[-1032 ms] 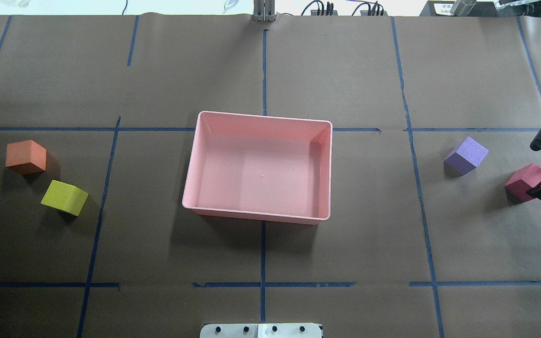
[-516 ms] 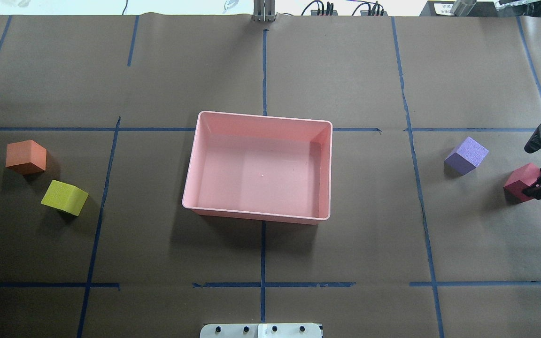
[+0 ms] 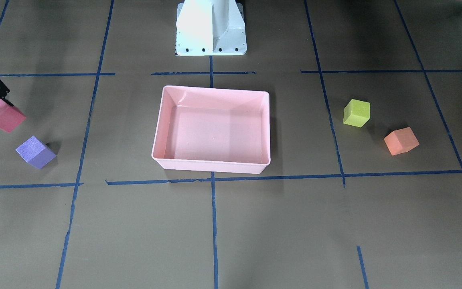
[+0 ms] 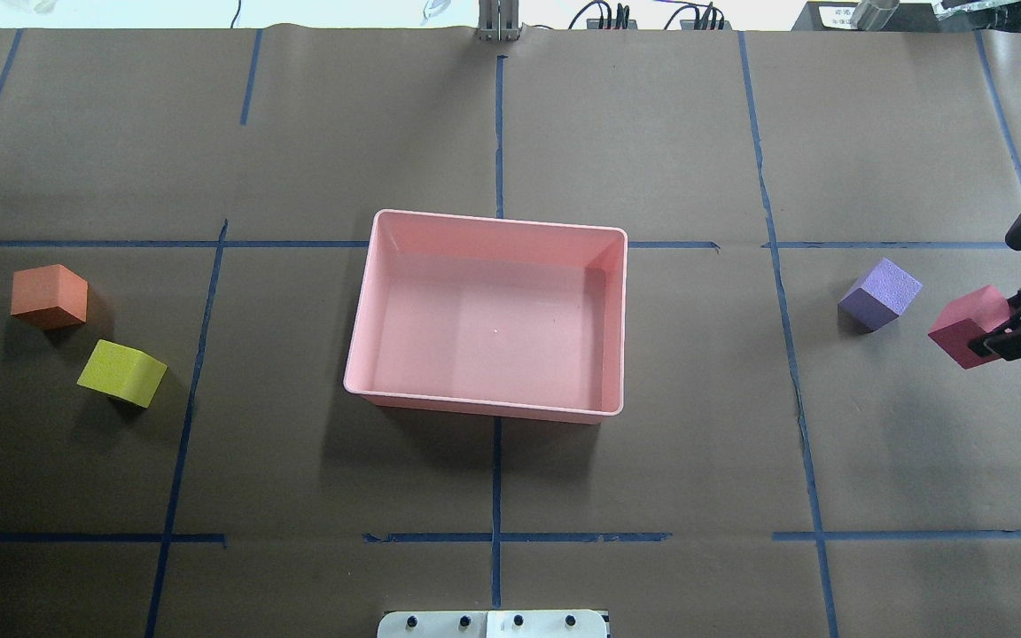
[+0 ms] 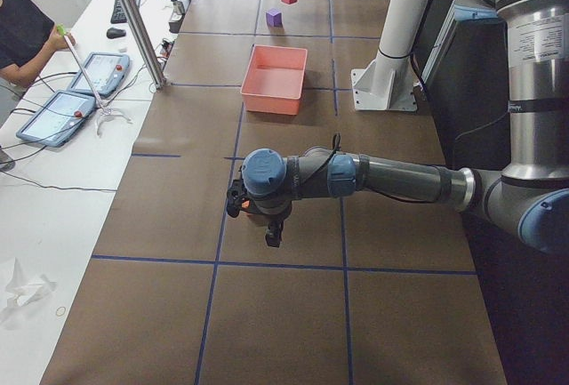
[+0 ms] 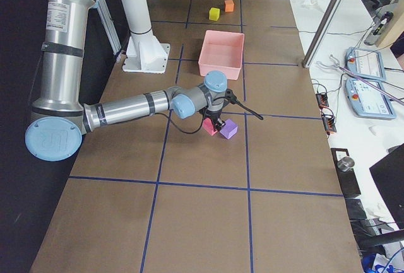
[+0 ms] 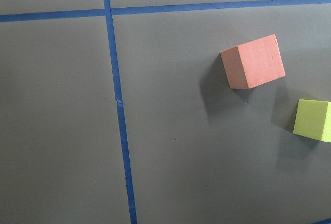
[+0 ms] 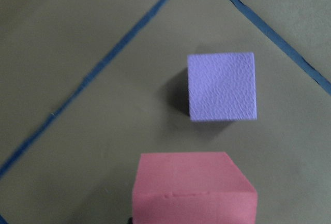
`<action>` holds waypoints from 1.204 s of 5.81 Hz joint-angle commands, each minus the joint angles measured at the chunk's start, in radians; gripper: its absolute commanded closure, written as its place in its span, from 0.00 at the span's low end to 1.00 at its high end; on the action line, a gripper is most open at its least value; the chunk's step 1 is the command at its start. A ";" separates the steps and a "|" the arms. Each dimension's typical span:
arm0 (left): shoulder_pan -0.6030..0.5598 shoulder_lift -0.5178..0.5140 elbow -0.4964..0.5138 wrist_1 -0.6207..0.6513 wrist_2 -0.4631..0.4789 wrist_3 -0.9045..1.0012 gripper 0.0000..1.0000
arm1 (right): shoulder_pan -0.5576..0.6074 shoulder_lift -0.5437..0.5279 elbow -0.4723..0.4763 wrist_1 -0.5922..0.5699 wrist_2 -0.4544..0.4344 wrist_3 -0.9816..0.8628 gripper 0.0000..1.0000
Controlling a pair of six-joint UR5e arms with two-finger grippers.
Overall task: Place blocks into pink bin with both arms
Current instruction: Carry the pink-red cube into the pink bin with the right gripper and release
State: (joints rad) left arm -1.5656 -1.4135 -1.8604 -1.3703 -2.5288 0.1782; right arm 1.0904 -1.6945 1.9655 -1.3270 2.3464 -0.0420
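Note:
My right gripper has the red-pink block. It will release the block around the middle of the pink bin's empty bottom (image 3: 213, 128).
My right gripper (image 4: 1005, 324) is shut on the red-pink block (image 4: 961, 328) and holds it above the table at the far right, beside the purple block (image 4: 880, 293). The right wrist view shows the red-pink block (image 8: 194, 190) between the jaws, with the purple block (image 8: 221, 87) on the table beyond it. The pink bin (image 4: 484, 406) stands empty at the table's middle. The orange block (image 4: 50, 297) and the yellow-green block (image 4: 122, 372) lie at the far left. My left gripper (image 5: 258, 220) shows in the exterior left view and is wide open. Its wrist camera looks down on the orange block (image 7: 253, 62).
Blue tape lines (image 4: 497, 478) divide the brown paper table cover into squares. The white pedestal base (image 3: 211, 28) stands behind the bin. An operator's desk with tablets (image 5: 80, 92) runs along the table's far side.
My right gripper has lifted the red-pink block off the table and carried it a little leftward toward the bin. The other blocks and the bin have not moved.

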 commanded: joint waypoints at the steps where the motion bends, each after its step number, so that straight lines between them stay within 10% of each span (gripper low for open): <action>1: 0.025 0.001 0.006 -0.038 0.001 -0.005 0.00 | -0.057 0.153 0.078 -0.032 0.088 0.368 1.00; 3: 0.129 -0.004 0.006 -0.109 -0.001 -0.023 0.00 | -0.316 0.432 0.052 -0.037 -0.047 0.842 0.99; 5: 0.305 -0.015 0.004 -0.383 0.011 -0.434 0.00 | -0.478 0.635 -0.057 -0.038 -0.235 1.137 0.99; 7: 0.438 -0.045 0.024 -0.605 0.018 -0.625 0.00 | -0.576 0.735 -0.164 -0.029 -0.402 1.203 1.00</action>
State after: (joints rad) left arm -1.1800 -1.4427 -1.8414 -1.8998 -2.5138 -0.3560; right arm 0.5542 -1.0117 1.8625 -1.3623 2.0091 1.1194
